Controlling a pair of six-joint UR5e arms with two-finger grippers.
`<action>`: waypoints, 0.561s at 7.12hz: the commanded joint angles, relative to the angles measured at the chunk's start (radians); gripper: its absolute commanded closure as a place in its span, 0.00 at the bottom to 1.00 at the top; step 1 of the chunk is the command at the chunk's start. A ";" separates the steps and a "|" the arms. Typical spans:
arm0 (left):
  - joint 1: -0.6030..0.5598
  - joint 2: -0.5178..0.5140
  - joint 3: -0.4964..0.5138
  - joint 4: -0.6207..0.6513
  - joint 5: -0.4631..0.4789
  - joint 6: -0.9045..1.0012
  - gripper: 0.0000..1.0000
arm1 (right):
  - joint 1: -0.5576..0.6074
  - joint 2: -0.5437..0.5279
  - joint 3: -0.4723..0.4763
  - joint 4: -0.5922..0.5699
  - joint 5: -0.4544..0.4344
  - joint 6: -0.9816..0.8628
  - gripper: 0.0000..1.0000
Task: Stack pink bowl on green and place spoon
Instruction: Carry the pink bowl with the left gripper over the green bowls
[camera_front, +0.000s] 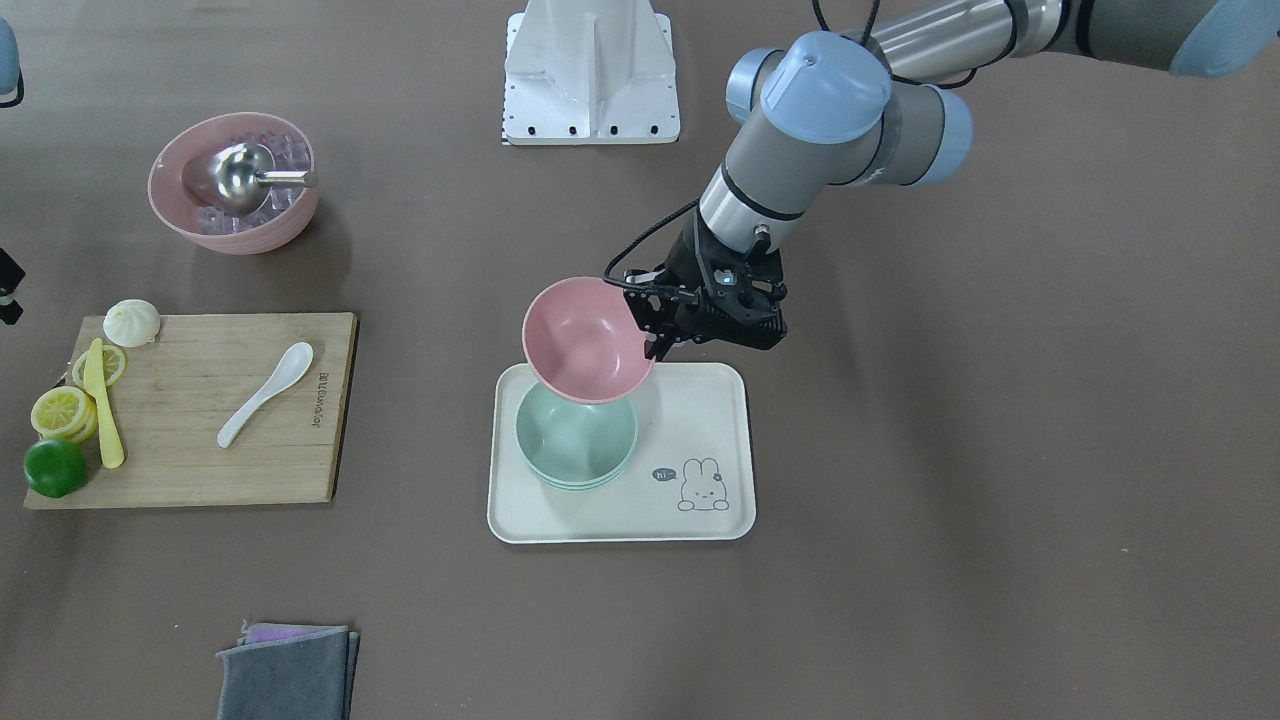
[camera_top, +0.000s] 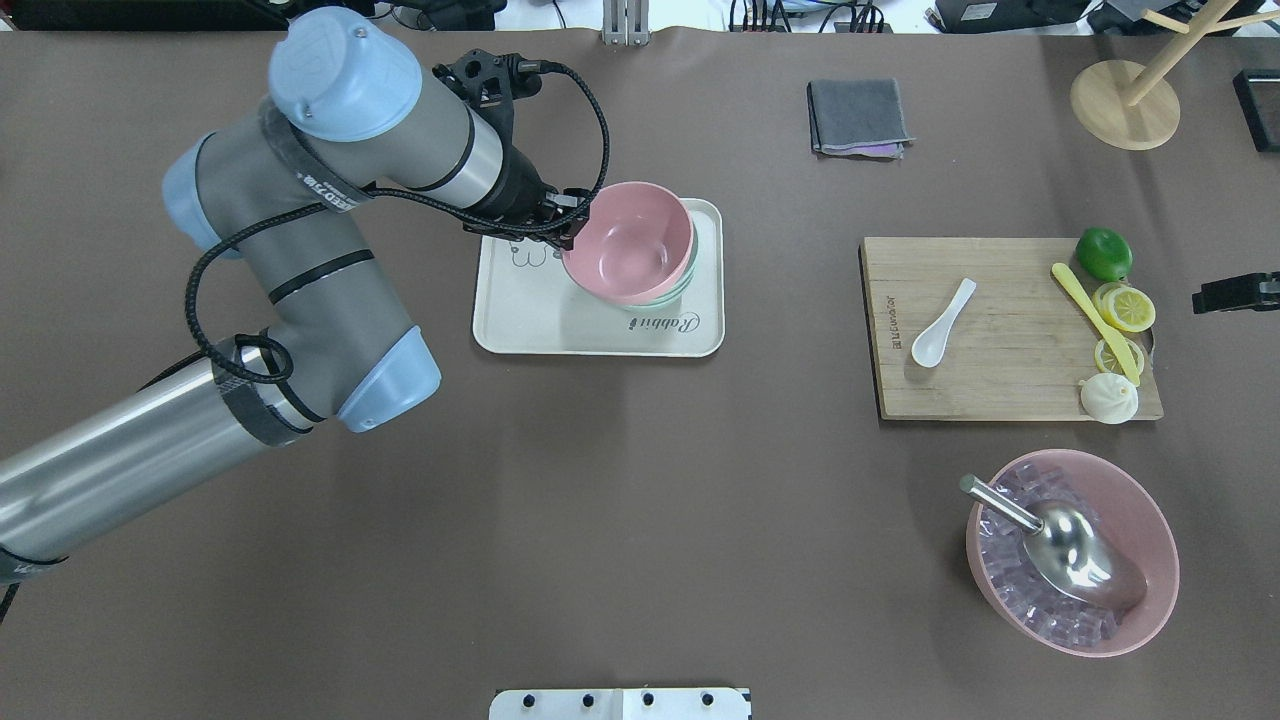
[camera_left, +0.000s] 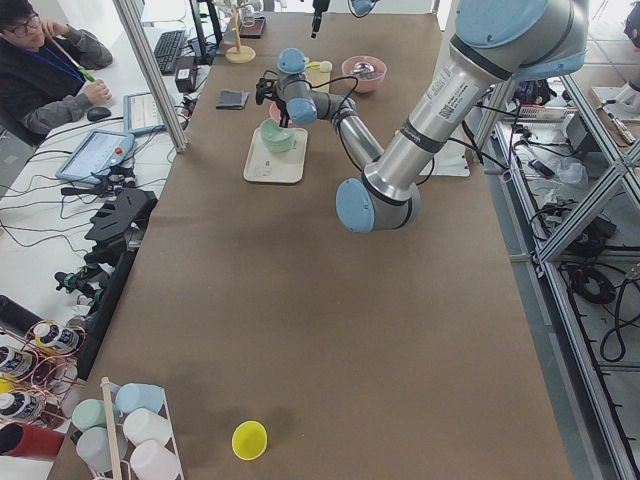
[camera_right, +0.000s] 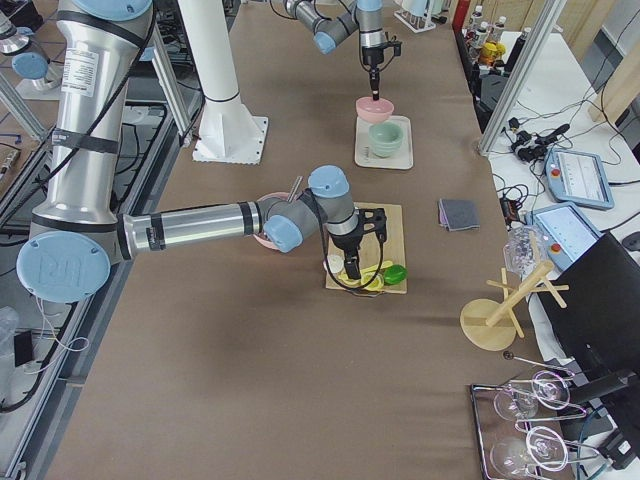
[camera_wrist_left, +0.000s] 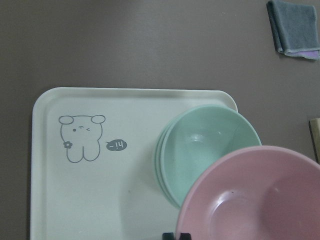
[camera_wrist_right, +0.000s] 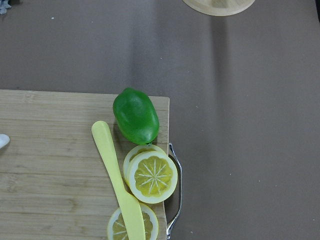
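Note:
I will release the pink bowl, now tilted just above the green bowls, from my left gripper inside the top green bowl (camera_front: 576, 427) (camera_wrist_left: 207, 150) on the cream rabbit tray.
My left gripper (camera_front: 655, 338) (camera_top: 572, 228) is shut on the rim of a pink bowl (camera_front: 585, 340) (camera_top: 625, 240) and holds it tilted just above a stack of green bowls (camera_front: 575, 440) (camera_wrist_left: 200, 145). The green bowls stand on a cream rabbit tray (camera_front: 700, 420) (camera_top: 540, 320). The pink bowl (camera_wrist_left: 255, 200) overlaps their near edge in the left wrist view. A white spoon (camera_front: 265, 392) (camera_top: 943, 322) lies on a wooden cutting board (camera_front: 180, 440) (camera_top: 1000, 380). My right gripper (camera_top: 1235, 292) hovers at the board's far end, by the bun and lemon slices. I cannot tell how its jaws stand.
A large pink bowl of ice cubes with a metal scoop (camera_front: 232, 180) (camera_top: 1070, 565) stands near the board. A yellow knife (camera_wrist_right: 117, 175), lemon slices (camera_wrist_right: 150, 176) and a bun (camera_top: 1108, 397) lie on the board. A grey cloth (camera_top: 858, 117) and a wooden stand (camera_top: 1125, 100) are at the far side.

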 joint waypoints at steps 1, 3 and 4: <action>0.005 -0.057 0.088 -0.004 0.042 -0.001 1.00 | 0.000 0.000 0.000 0.000 0.000 0.000 0.00; 0.014 -0.069 0.148 -0.044 0.094 -0.003 1.00 | 0.000 0.000 0.000 0.000 0.000 0.000 0.00; 0.017 -0.076 0.179 -0.052 0.096 -0.001 1.00 | 0.000 0.000 0.000 0.000 0.001 0.000 0.00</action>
